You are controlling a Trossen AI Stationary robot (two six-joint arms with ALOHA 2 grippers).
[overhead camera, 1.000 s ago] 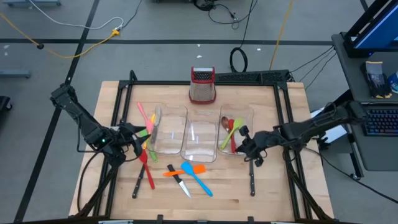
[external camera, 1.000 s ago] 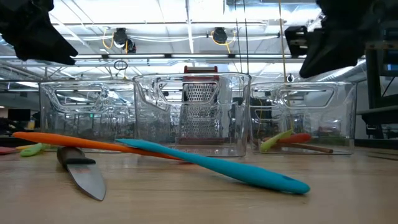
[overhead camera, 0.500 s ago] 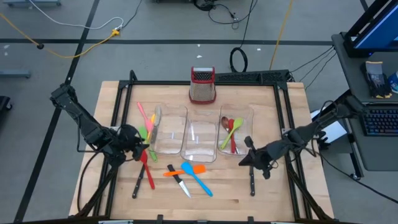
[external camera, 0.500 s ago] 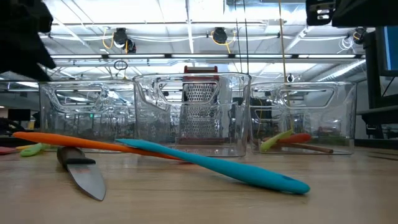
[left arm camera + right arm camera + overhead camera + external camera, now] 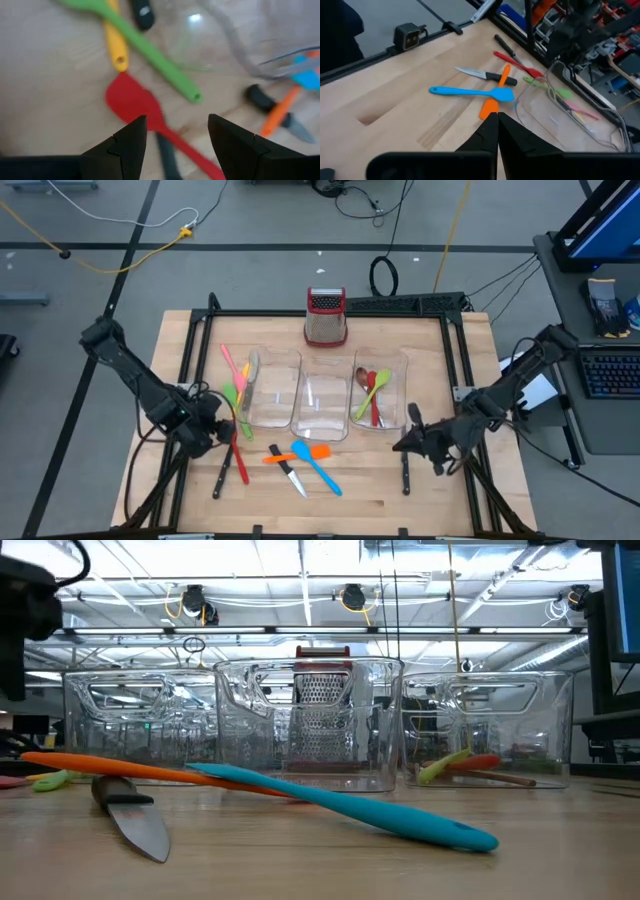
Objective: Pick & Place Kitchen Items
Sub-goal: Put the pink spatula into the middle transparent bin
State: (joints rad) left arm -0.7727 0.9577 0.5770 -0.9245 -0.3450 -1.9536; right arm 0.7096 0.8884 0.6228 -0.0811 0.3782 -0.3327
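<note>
I need to next move my left gripper to the pink spatula's handle [image 5: 229, 360], beyond the green spatula, and close it there.
My left gripper [image 5: 177, 137] is open and points down over the red spatula [image 5: 132, 102], whose handle runs between the fingers; I see no touch. In the high view it stands at the left bin's near left [image 5: 207, 430]. A green spatula [image 5: 150, 55] and a yellow one [image 5: 116, 47] lie flat beside the red one. My right gripper [image 5: 495, 127] is shut and empty, hovering near the right bin's near corner [image 5: 405, 444]. A blue spatula [image 5: 318, 465], an orange one [image 5: 295, 455] and a knife [image 5: 288, 470] lie crossed on the table.
Three clear bins [image 5: 325, 395] stand in a row. The right one [image 5: 380, 385] holds a brown spoon, a green utensil and a red one. A grater [image 5: 326, 315] stands behind them. A black-handled knife [image 5: 405, 472] lies below my right gripper. A pink spatula [image 5: 232, 363] lies left of the bins.
My left gripper has sunk toward the red spatula, shifting toward the table's near edge, and has rolled about its own axis; it stays open. My right gripper, still shut, has swung away from the right bin toward the table's near right and left the low view.
</note>
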